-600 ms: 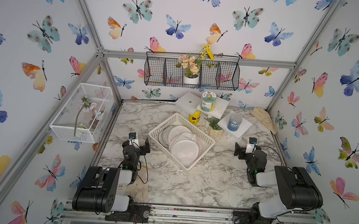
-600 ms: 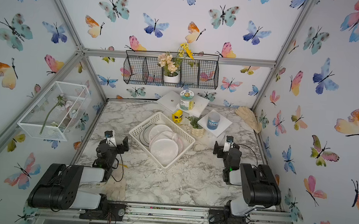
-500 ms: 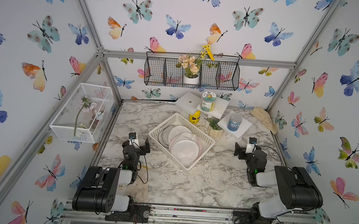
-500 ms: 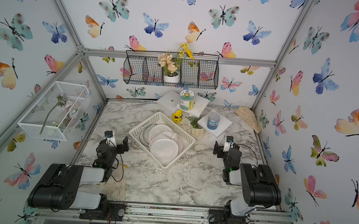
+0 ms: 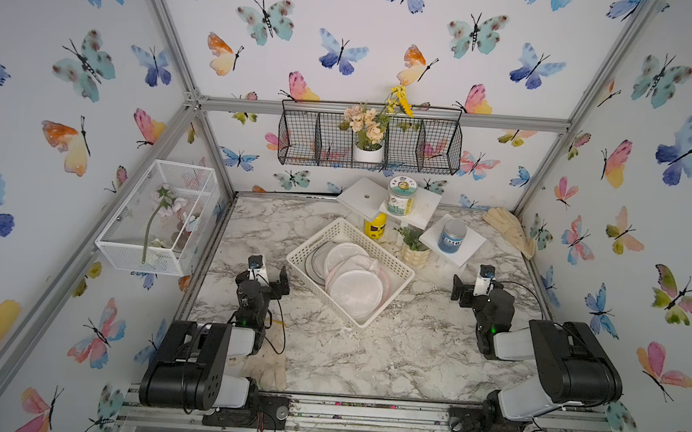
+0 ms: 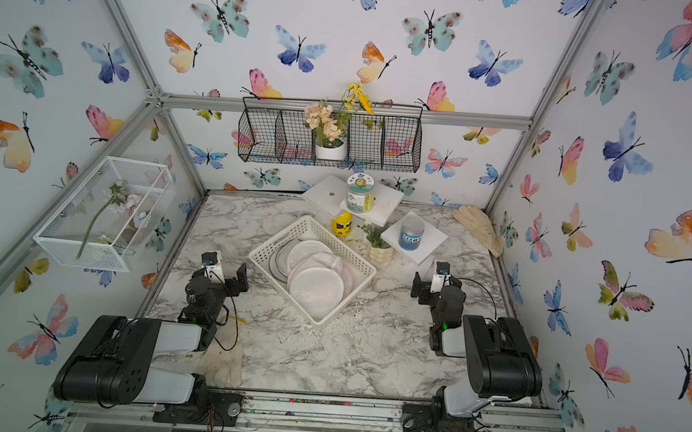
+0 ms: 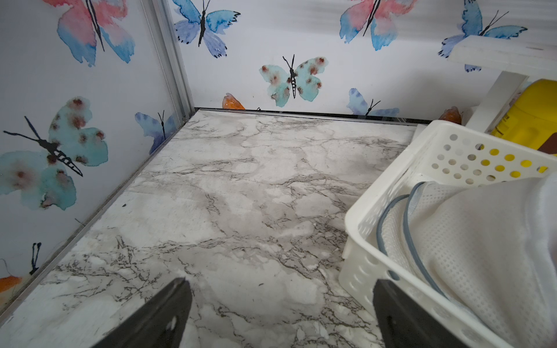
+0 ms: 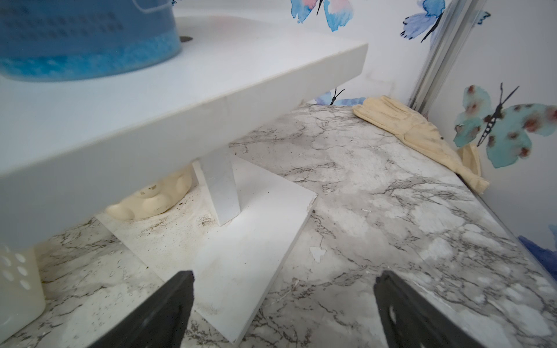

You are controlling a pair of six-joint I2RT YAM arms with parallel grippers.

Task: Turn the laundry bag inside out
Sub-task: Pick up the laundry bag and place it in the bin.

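Next, my left gripper goes to the top laundry bag's near edge point(image 5: 332, 285) in the basket, the side facing my left gripper, and closes there.
Several round white mesh laundry bags point(image 5: 355, 290) point(image 6: 314, 288) lie stacked in a white perforated basket point(image 5: 313, 240) point(image 6: 277, 239) in the middle of the marble table. My left gripper point(image 5: 266, 277) point(image 6: 224, 277) hovers above the table just left of the basket, open and empty. In the left wrist view, the left gripper point(image 7: 280, 281) has one finger by the basket wall point(image 7: 391, 195), and a mesh bag point(image 7: 467, 241) with grey piping shows inside. My right gripper point(image 5: 477, 286) point(image 6: 435, 288) point(image 8: 284, 274) stands open and empty to the right of the basket, facing the white stand.
A white tiered stand point(image 5: 452, 245) point(image 8: 211, 90) behind the basket carries a blue jar point(image 5: 452, 236) and a green-labelled jar point(image 5: 401, 195). Beside it stand a yellow bottle point(image 5: 375, 226) and a small potted plant point(image 5: 415, 249). A cream glove point(image 5: 510, 232) point(image 8: 416, 129) lies back right; another point(image 5: 267, 370) lies by the left arm's base.
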